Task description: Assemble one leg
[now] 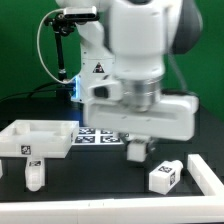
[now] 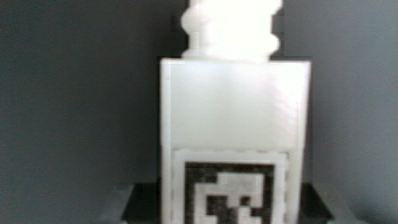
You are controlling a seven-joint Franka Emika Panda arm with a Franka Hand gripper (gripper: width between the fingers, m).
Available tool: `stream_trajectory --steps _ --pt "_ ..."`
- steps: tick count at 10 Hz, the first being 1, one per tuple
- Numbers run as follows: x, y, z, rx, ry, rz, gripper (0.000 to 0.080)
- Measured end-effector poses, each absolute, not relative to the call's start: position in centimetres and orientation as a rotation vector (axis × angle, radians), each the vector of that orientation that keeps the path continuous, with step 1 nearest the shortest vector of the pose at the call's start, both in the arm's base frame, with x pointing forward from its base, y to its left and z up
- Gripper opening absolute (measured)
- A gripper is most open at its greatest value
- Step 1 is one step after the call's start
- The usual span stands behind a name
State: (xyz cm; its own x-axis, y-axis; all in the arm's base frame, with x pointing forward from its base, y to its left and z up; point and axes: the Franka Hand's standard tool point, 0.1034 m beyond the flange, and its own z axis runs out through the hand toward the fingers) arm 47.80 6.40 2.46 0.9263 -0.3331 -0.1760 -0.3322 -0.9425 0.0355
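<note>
I should release the white leg from my gripper lying flat on the black table (image 1: 183, 147), behind the leg near the white corner part.
My gripper (image 1: 138, 143) is shut on a white square leg (image 1: 136, 152) with a black-and-white tag, holding it low over the black table just in front of the marker board (image 1: 100, 136). In the wrist view the leg (image 2: 231, 100) fills the middle, its rounded screw end (image 2: 228, 28) pointing away from the gripper (image 2: 226, 203). The dark fingers (image 2: 143, 202) press on both its sides. The white tabletop panel (image 1: 36, 140) lies at the exterior view's left. A second leg (image 1: 35, 176) lies in front of it. A third leg (image 1: 165, 176) lies at the exterior view's right.
Another white part (image 1: 208, 172) sits at the left edge of the exterior view. A white border strip (image 1: 100, 214) runs along the table's front. The arm's base and cables (image 1: 62, 50) stand behind.
</note>
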Motion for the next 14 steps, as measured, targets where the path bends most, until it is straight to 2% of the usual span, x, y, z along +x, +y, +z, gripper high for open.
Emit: stream_trajectory --steps 2,6,8,10,14 --pt "46.0 10.7 3.4 3.054 -0.579 -0.279 0.0284" --pt "46.0 10.5 3.1 3.054 -0.59 -0.271 0.0284" --pt "42.8 13.9 1.8 3.079 -0.546 -0.163 0.0284" --pt "40.6 16.0 0.9 3.07 -0.53 -0.171 0.0284" --pt "40.3 17.1 0.8 3.078 -0.515 -0.151 0.0284"
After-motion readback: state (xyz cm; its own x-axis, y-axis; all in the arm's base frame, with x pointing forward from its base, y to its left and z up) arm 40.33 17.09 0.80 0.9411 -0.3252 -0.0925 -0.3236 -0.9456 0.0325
